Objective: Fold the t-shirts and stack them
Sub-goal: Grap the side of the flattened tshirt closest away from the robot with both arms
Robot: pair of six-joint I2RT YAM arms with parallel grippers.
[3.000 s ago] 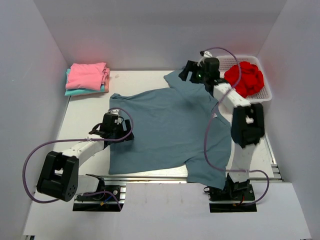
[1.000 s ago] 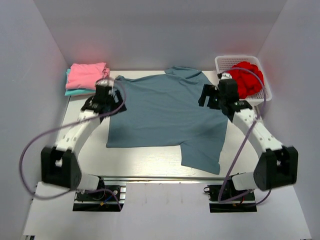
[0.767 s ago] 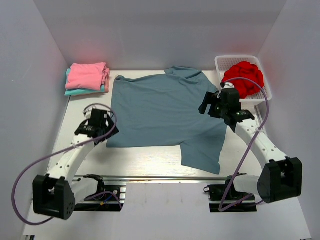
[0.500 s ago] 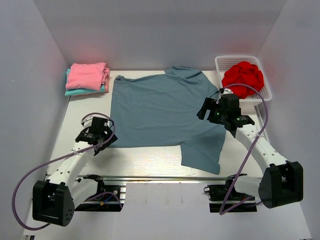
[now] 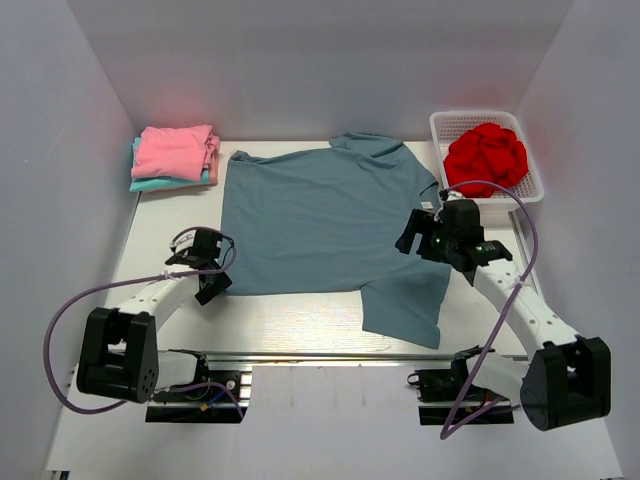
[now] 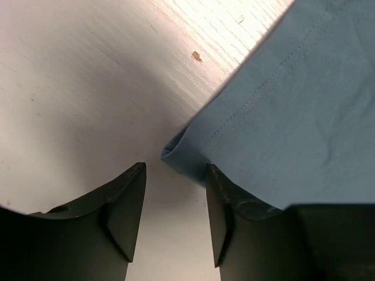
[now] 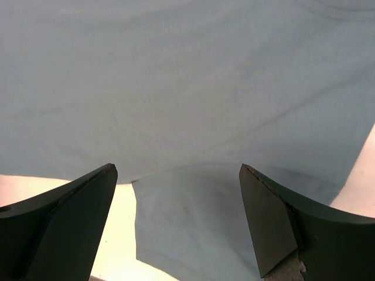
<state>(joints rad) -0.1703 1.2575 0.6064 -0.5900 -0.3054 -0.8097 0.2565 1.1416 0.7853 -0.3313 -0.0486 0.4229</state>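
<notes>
My right gripper is going to close on the near sleeve's hem (image 5: 426,343), near its outer corner, to lift that part of the dusty blue-grey t-shirt.
The dusty blue-grey t-shirt (image 5: 320,220) lies spread flat on the table, one sleeve hanging toward the near edge at the right. My left gripper (image 5: 212,283) is closing at the shirt's near left corner (image 6: 176,153), which lies just ahead of the jaws in the left wrist view. My right gripper (image 5: 410,238) is open above the shirt's right side; the cloth (image 7: 187,105) fills the right wrist view. Folded pink (image 5: 176,150) and teal (image 5: 160,184) t-shirts are stacked at the far left. A bright red t-shirt (image 5: 486,156) lies crumpled in the basket.
The white mesh basket (image 5: 533,187) stands at the far right corner. White walls close in the table on three sides. A metal rail (image 5: 330,354) runs along the near edge by the arm bases.
The shirt was pulled flat toward the back. My left gripper came down to the shirt's near left corner. My right gripper moved nearer along the right side.
</notes>
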